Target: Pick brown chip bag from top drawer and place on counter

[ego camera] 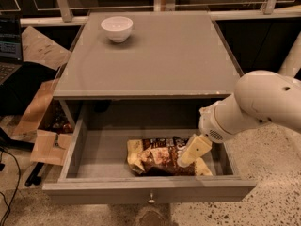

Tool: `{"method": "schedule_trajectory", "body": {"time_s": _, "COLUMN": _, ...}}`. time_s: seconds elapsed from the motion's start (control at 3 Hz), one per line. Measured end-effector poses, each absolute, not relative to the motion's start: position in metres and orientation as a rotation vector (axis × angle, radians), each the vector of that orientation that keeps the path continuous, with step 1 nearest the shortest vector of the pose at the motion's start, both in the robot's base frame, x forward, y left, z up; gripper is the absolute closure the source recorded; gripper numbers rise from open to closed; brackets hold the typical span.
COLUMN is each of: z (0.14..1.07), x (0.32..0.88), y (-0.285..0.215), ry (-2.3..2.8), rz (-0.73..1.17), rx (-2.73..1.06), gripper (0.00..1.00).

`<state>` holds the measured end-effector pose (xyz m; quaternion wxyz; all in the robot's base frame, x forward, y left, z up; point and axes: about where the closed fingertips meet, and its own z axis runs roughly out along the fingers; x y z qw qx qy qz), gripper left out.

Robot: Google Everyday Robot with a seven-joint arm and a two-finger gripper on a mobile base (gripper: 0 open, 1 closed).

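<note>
The robot's gripper will close on the dark middle (172, 156) of the brown chip bag, between the pale ends of the bag.
The brown chip bag (157, 157) lies flat in the open top drawer (141, 189), right of its middle, dark brown with pale ends. My gripper (187, 158) reaches down into the drawer from the right on the white arm (263, 105), and its tip sits over the right half of the bag, touching or just above it. Only one pale finger shows. The grey counter (150, 55) lies above the drawer. The drawer's small metal knob (151, 200) is at the front centre.
A white bowl (116, 28) stands at the back left of the counter. Cardboard boxes (44, 126) and a cable lie on the floor to the left. A laptop (9, 48) sits at the far left. A glass railing runs behind the cabinet.
</note>
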<state>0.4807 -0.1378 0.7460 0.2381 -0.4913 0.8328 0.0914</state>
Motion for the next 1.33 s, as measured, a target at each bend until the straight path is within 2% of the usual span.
{"method": "schedule_trajectory", "body": {"time_s": 1.33, "z": 0.67, "x": 0.524, "y": -0.105, "ry": 2.302, "rz": 0.3, "rx": -1.296, "gripper": 0.0}}
